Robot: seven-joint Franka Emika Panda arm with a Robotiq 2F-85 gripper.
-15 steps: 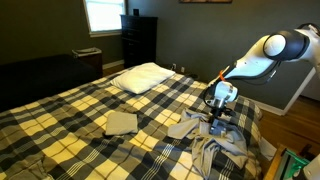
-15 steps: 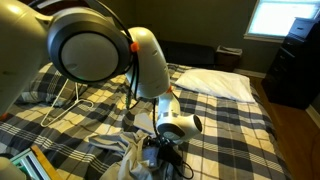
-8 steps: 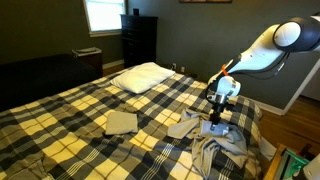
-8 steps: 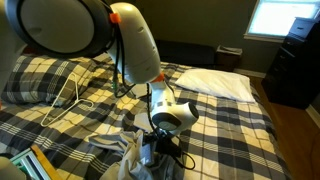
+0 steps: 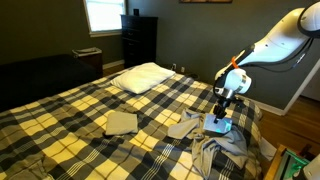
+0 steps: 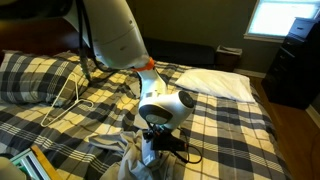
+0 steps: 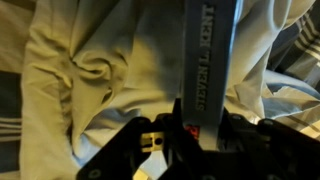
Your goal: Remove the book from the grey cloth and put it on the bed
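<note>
Next, I let go of the book with my gripper on the plaid bed (image 5: 138, 167), in front of the folded beige cloth.
The book (image 7: 207, 55), grey-blue with white lettering on its spine, hangs upright in my gripper (image 7: 198, 128), which is shut on its upper end. In both exterior views the gripper (image 5: 222, 104) (image 6: 158, 133) holds the book (image 5: 218, 124) (image 6: 149, 152) just above the crumpled grey cloth (image 5: 213, 146) (image 6: 118, 152) at the edge of the plaid bed (image 5: 70, 115). The cloth (image 7: 90, 70) fills the wrist view behind the book.
A white pillow (image 5: 140, 77) (image 6: 217, 82) lies at the head of the bed. A folded beige cloth (image 5: 121, 122) lies mid-bed. A dark dresser (image 5: 138, 40) stands by the window. A white clothes hanger lies on the bed and a green box (image 5: 296, 165) stands beside the bed.
The arm has swung upward and the gripper has risen with the book, lifting it off the grey cloth.
</note>
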